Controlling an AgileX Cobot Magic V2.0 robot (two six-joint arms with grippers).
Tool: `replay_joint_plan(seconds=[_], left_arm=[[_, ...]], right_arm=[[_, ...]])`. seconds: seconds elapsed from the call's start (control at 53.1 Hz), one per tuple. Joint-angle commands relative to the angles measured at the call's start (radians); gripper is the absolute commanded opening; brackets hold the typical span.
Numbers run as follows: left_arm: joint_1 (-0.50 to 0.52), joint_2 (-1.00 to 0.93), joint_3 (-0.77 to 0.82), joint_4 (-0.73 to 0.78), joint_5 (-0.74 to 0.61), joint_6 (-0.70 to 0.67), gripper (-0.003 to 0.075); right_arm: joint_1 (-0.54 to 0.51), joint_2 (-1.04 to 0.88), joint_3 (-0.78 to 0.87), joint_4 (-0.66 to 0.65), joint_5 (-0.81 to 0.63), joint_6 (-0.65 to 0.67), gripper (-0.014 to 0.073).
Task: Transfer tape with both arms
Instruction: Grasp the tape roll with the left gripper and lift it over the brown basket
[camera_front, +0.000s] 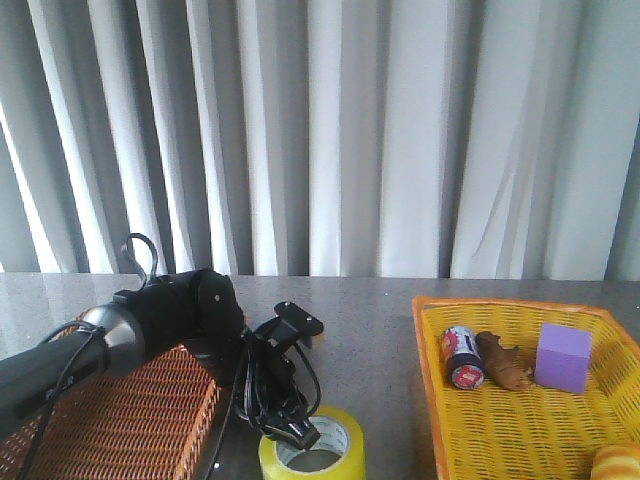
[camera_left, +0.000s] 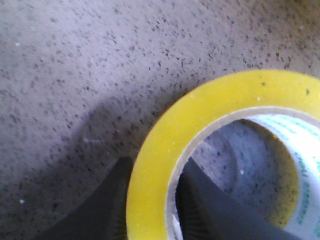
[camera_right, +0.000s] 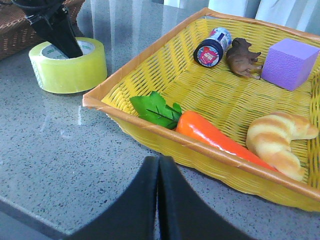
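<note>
The yellow tape roll will drop from my left gripper inside the brown wicker basket (camera_front: 126, 427), near the side of the brown basket that faces the yellow basket.
The yellow tape roll (camera_front: 340, 445) is just above the grey table at the front centre, with its white printed core facing up. My left gripper (camera_front: 297, 432) reaches down onto its far-left wall. In the left wrist view one finger (camera_left: 112, 200) is outside the roll (camera_left: 165, 145) and the other is inside the core, both pressed against the wall. The roll is just lifted off the table. In the right wrist view the tape (camera_right: 70, 70) sits beyond the basket corner with the left gripper (camera_right: 60, 37) in it. My right gripper (camera_right: 159, 159) is shut and empty, low over the table.
A yellow basket (camera_front: 430, 340) on the right holds a red-and-white can (camera_front: 463, 357), a brown toy animal (camera_front: 503, 362), a purple cube (camera_front: 563, 357), a carrot (camera_right: 210, 132) and a croissant (camera_right: 277, 137). A brown wicker basket (camera_front: 130, 410) sits at the left under my left arm.
</note>
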Motion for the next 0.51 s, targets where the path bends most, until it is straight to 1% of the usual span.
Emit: replay_joint_plan(seconds=[0.0, 0.113, 0.245, 0.339, 0.489], left_arm=[[-0.001, -0.078, -0.062, -0.042, -0.011, -0.032, -0.0008], [0.006, -0.114, -0.11, -0.042, 0.006, -0.04, -0.0007], [0.039, -0.199, -0.17, -0.029, 0.013, -0.04, -0.0007], [0.086, -0.266, -0.177, 0.014, 0.016, -0.057, -0.0007], [0.223, -0.346, -0.176, 0.127, 0.075, -0.127, -0.0007]], right_arm=[[-0.004, 0.009, -0.029, -0.008, -0.067, -0.004, -0.0008], [-0.004, 0.009, -0.029, -0.009, -0.066, -0.004, -0.0008], [-0.004, 0.009, -0.029, -0.009, -0.064, -0.004, -0.0008], [-0.004, 0.009, -0.029, -0.009, -0.061, -0.004, -0.0008], [-0.004, 0.009, -0.029, -0.009, -0.06, -0.004, -0.0008]])
